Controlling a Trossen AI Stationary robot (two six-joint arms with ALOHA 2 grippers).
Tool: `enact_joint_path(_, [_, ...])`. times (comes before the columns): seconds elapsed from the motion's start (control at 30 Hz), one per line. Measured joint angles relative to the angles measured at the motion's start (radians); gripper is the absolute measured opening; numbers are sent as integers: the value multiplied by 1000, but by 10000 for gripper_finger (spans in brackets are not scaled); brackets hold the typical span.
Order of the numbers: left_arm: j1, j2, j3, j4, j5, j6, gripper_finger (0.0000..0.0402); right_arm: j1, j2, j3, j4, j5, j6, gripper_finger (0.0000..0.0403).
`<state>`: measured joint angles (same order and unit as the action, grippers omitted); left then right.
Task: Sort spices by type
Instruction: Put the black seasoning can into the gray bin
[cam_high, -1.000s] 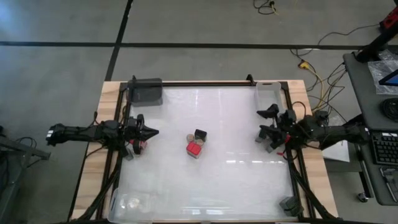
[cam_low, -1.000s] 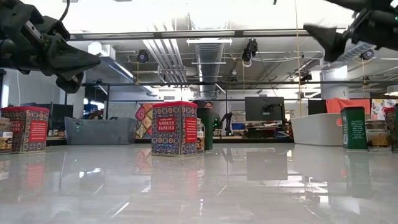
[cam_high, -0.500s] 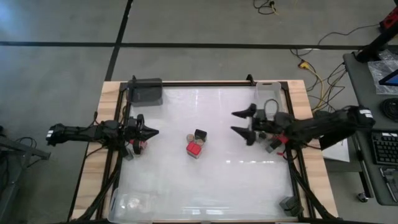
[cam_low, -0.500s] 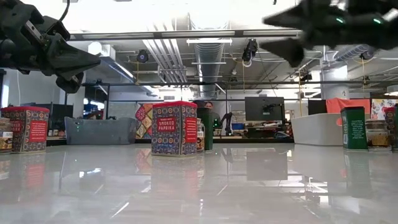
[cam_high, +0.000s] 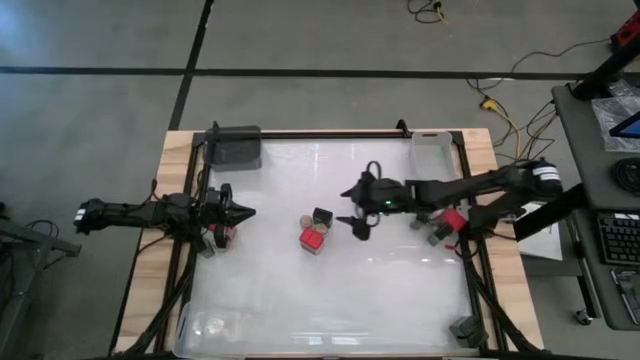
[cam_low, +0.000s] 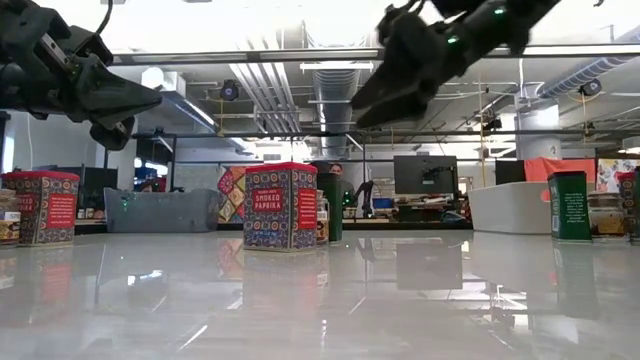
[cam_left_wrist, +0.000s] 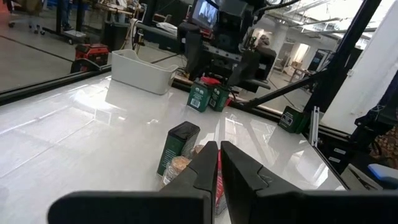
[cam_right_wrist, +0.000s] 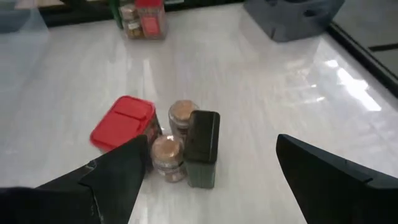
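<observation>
Next, my right gripper grabs the dark blocky tin by its long sides (cam_high: 323, 216) (cam_right_wrist: 204, 146), next to the round tan-topped jars.
In the middle of the table stands a small cluster of spices: a red-lidded tin (cam_high: 313, 239), a dark blocky tin (cam_high: 322, 216) and round tan-topped jars (cam_high: 304, 220). The right wrist view shows them close up: the red tin (cam_right_wrist: 122, 130), two jars (cam_right_wrist: 183, 115) and the dark tin (cam_right_wrist: 203, 146), all upright. My right gripper (cam_high: 352, 207) hovers open just right of the cluster, above it and slanting down, touching nothing. At the table's left edge my left gripper (cam_high: 245, 212) waits, shut and empty, pointing level at the cluster.
More spices stand beside the left arm (cam_high: 222, 236) and by the right edge (cam_high: 445, 222). A grey bin (cam_high: 235, 147) sits at the far left and a clear bin (cam_high: 432, 152) at the far right. Another clear bin (cam_high: 215, 325) sits at the near left.
My right gripper has swung from the table's right edge toward the middle cluster, lowering and tipping from upward-pointing to slanting down. Its fingers have stayed open. The spices have not moved.
</observation>
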<state>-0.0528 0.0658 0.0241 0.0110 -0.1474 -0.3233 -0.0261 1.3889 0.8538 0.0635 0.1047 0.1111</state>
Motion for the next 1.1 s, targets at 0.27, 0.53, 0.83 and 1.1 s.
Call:
enact_joint_path(0.27, [0, 1, 0, 2, 0, 0, 4, 0, 153, 94, -7, -61, -5, 345])
enact_joint_path(0.53, [0, 2, 0, 2, 0, 0, 4, 0, 260, 171, -47, -61, -1, 345])
enact_joint_path(0.83, [0, 4, 0, 3, 0, 0, 4, 0, 298, 244, -163, -59, 1, 345])
enact_joint_path(1.1, [0, 9, 0, 4, 0, 0, 4, -7, 327, 233, -126, -43, 46, 345])
